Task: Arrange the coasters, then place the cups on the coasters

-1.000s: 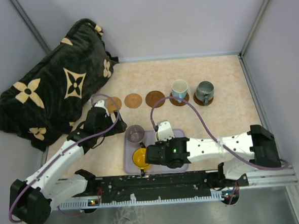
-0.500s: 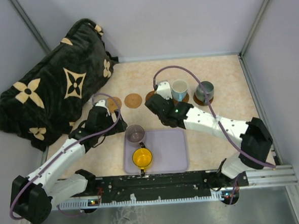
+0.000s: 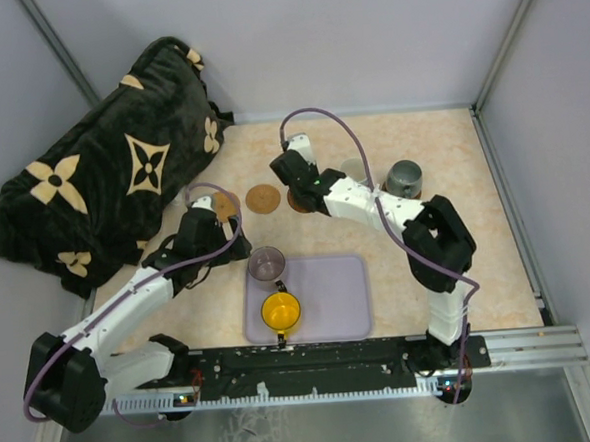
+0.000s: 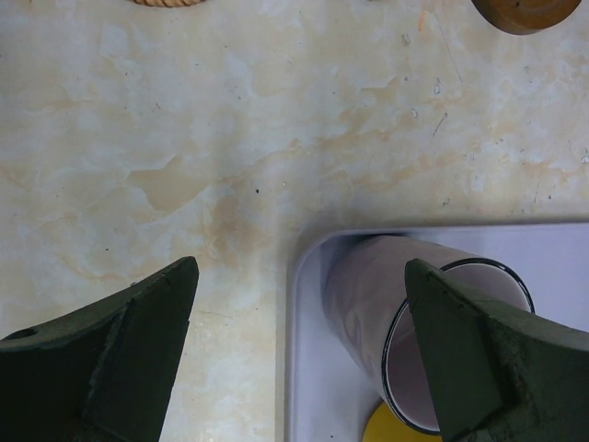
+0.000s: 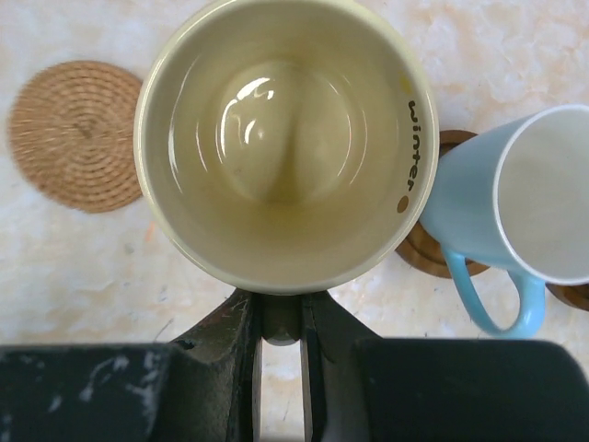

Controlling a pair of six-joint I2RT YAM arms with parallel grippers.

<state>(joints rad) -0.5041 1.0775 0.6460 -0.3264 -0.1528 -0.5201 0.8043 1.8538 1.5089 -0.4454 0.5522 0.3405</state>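
Observation:
Next, my right gripper sets the cream cup, now held upright at the coaster row, down on the dark coaster (image 3: 304,196) (image 5: 269,168) that sits between the tan coaster and the light blue cup.
My right gripper (image 5: 281,331) is shut on the handle of the cream cup (image 5: 285,138), held upright at the coaster row, its body hiding what lies beneath. Left of it lies a tan woven coaster (image 5: 78,133); right of it the light-blue cup with the white inside (image 5: 515,203) stands on a dark coaster (image 5: 433,258). The grey-green cup (image 3: 405,179) stands on the far-right coaster. My left gripper (image 4: 299,359) is open, low over the tray's left edge, the smoky purple cup (image 4: 368,285) just inside its right finger (image 4: 488,359). The yellow cup (image 3: 280,308) stands on the tray.
The lavender tray (image 3: 330,299) lies near the front, between the arms. A black cushion with tan flowers (image 3: 112,182) fills the back left. Two tan coasters (image 3: 263,197) and three dark ones (image 3: 304,200) lie in the row. Walls close in the table's sides and back.
My right arm has carried the cream cup from over the tray back to the coaster row, beside the light-blue cup. The left arm has hardly moved.

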